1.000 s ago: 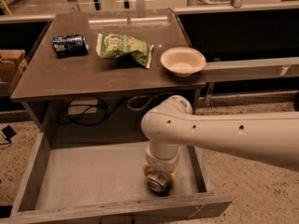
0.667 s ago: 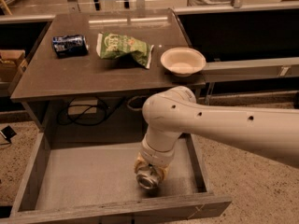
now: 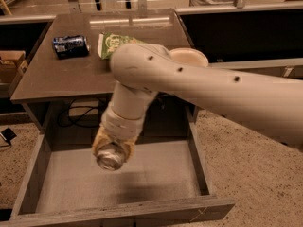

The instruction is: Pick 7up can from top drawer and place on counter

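Note:
My gripper needs to let go of the 7up can on the counter (image 3: pixel 76 66) just in front of the dark blue can.
My gripper (image 3: pixel 112 149) hangs from the big white arm and is shut on the 7up can (image 3: pixel 111 157). I see the can's shiny metal end facing the camera; its printed side is hidden by the tan fingers. The can is held up in the air above the left middle of the open top drawer (image 3: pixel 161 178), clear of its pale floor. The counter (image 3: pixel 57 77) lies behind and above the drawer; the arm covers its right middle part.
On the counter lie a dark blue can (image 3: pixel 70 46) at the back left, a green snack bag (image 3: pixel 109 41) beside it, and a white bowl (image 3: pixel 195 56) at the right, partly behind the arm. Cables (image 3: pixel 80 116) hang under the counter.
The gripper has lifted the 7up can off the drawer floor and carried it up and to the left. The arm has risen and now covers more of the counter.

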You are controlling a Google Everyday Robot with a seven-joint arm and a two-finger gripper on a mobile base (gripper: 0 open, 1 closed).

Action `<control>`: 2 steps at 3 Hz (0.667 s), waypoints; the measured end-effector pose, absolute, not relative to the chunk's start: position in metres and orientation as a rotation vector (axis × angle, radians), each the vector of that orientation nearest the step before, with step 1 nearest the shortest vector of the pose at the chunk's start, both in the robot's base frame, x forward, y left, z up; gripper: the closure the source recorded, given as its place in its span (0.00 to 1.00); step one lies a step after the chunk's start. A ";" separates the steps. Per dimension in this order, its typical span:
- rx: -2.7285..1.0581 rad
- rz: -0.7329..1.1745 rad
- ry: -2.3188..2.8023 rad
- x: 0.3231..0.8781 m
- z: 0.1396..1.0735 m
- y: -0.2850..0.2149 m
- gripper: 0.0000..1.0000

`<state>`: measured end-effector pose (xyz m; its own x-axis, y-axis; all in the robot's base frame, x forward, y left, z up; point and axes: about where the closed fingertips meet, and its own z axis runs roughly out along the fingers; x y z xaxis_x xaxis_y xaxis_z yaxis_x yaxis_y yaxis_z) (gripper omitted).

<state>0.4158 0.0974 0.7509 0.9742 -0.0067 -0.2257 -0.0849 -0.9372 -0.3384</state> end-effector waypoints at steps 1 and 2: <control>-2.775 0.238 -0.062 0.423 0.792 0.170 1.00; -2.775 0.238 -0.061 0.423 0.792 0.170 1.00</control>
